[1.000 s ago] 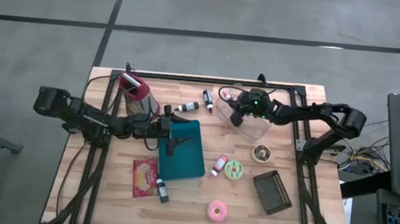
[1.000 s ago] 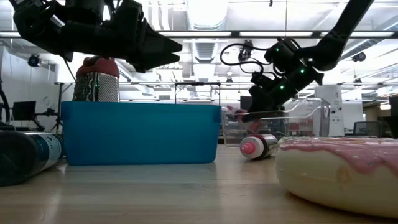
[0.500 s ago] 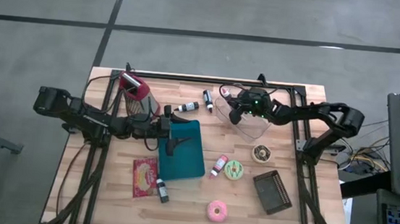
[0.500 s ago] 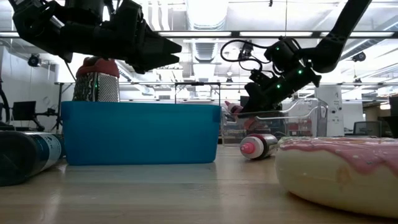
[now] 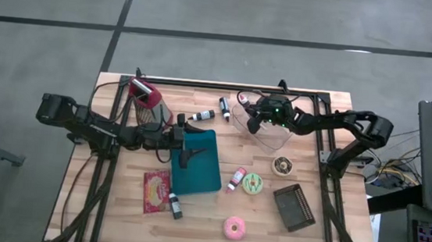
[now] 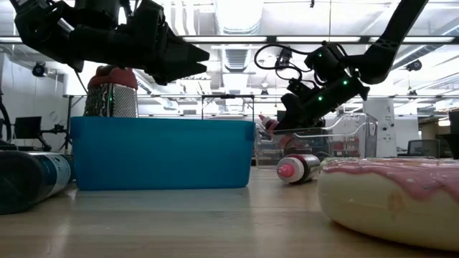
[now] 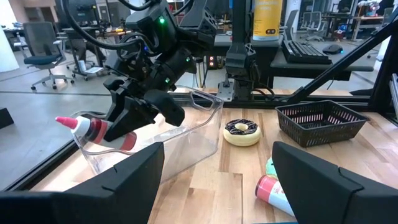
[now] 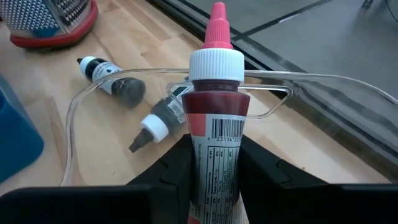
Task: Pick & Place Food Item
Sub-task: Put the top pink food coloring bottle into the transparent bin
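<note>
My right gripper should release the red food coloring bottle near the middle of the clear plastic container's bottom (image 5: pixel 257 127).
A red food coloring bottle (image 8: pixel 214 124) with a white collar and pink nozzle sits between the fingers of my right gripper (image 5: pixel 253 123), which is shut on it. The gripper is at the left end of a clear plastic container (image 5: pixel 271 134) at the table's far middle. The bottle (image 7: pixel 93 129) pokes its nozzle past the container's rim (image 7: pixel 81 144). My left gripper (image 7: pixel 217 155) waits open and level above the blue bin (image 5: pixel 199 165), with nothing between its fingers. My right gripper pinches the bottle's labelled body (image 8: pixel 214 163), below the white collar, between its two fingers. The fingers (image 8: pixel 171 168) come from the table's right, slanting down, and lie across the bottle. The nozzle (image 6: pixel 268 123) points beyond the fingertips toward the table's left, tilted above the container's rim.
Two dark bottles (image 5: pixel 201 116) (image 5: pixel 224 108) and a grater (image 5: pixel 146 99) lie at the far left. Nearer are a pink-capped bottle (image 5: pixel 237 178), a green donut (image 5: pixel 253 184), a chocolate donut (image 5: pixel 282 166), a black basket (image 5: pixel 294 207), a pink donut (image 5: pixel 234 228) and a snack packet (image 5: pixel 156 190).
My right gripper has tipped a little with the bottle. The bottle's nozzle end has come up and slightly toward the table's left, above the container's rim.
</note>
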Robot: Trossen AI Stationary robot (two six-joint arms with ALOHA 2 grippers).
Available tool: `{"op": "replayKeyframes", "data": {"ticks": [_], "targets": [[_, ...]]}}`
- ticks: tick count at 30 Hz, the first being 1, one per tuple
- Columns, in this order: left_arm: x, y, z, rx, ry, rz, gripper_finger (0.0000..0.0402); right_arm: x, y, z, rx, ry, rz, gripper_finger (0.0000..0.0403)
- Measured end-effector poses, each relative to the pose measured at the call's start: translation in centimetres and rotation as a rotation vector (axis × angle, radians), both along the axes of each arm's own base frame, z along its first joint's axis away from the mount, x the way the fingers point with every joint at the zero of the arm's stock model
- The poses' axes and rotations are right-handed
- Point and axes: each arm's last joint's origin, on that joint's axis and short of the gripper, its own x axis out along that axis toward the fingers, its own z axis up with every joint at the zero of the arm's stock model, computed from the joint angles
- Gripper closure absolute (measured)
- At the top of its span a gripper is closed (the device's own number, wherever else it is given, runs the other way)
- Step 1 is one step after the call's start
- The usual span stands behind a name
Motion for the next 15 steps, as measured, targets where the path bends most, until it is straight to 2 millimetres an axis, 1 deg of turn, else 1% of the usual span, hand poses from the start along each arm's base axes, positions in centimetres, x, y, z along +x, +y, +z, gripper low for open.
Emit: {"op": "replayKeyframes", "data": {"ticks": [7, 12, 15], "targets": [[0.00, 0.00, 0.00, 0.000, 0.000, 0.000, 0.0096, -0.47, -0.52, -0.23, 0.018, 0.021, -0.023, 0.0311], [0.00, 0.00, 0.00, 0.000, 0.000, 0.000, 0.0096, -0.74, -0.32, -0.79, 0.050, 0.086, -0.011, 0.0328], [0.00, 0.00, 0.00, 0.000, 0.000, 0.000, 0.0096, -0.84, -0.25, -0.92, 0.058, 0.110, -0.006, 0.0330]]}}
